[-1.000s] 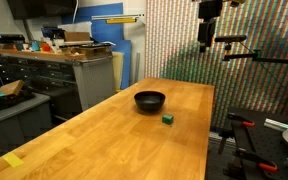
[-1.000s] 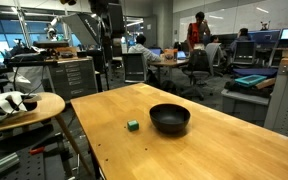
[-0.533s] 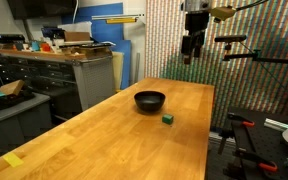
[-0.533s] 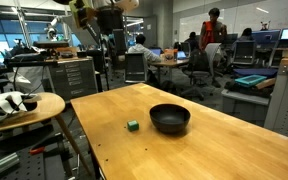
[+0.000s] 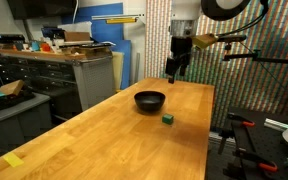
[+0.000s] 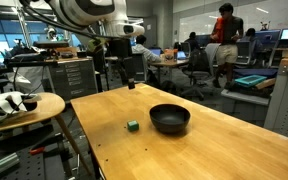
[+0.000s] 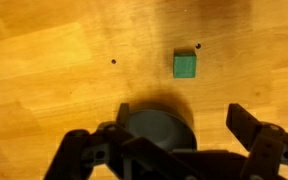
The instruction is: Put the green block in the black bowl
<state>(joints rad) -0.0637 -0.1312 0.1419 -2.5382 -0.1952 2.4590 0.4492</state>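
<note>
My gripper is to go down next to the green block beside the black bowl and close on the block's opposite sides (image 5: 168,119) (image 7: 184,65).
A tiny dark green block (image 5: 168,118) lies on the wooden table, just beside the glossy black bowl (image 5: 150,100); both also show in an exterior view, block (image 6: 132,126) and bowl (image 6: 169,118). My gripper (image 5: 171,74) hangs high above the table, over the block beside the bowl, and it also shows in an exterior view (image 6: 130,84). In the wrist view the block (image 7: 185,65) lies on bare wood above the bowl (image 7: 156,125), and my open, empty fingers (image 7: 252,128) frame the bowl from far above.
The wooden table (image 5: 114,140) has its far edge near a patterned screen (image 5: 234,50). A round side table (image 6: 24,108) with clutter stands beside it. A camera arm (image 5: 246,55) reaches in near the gripper. Cabinets (image 5: 54,75) and people at desks (image 6: 224,30) stand behind.
The arm has come down and in over the table, from near the top of the views to well above the block, beside the bowl. The block and bowl have not moved.
</note>
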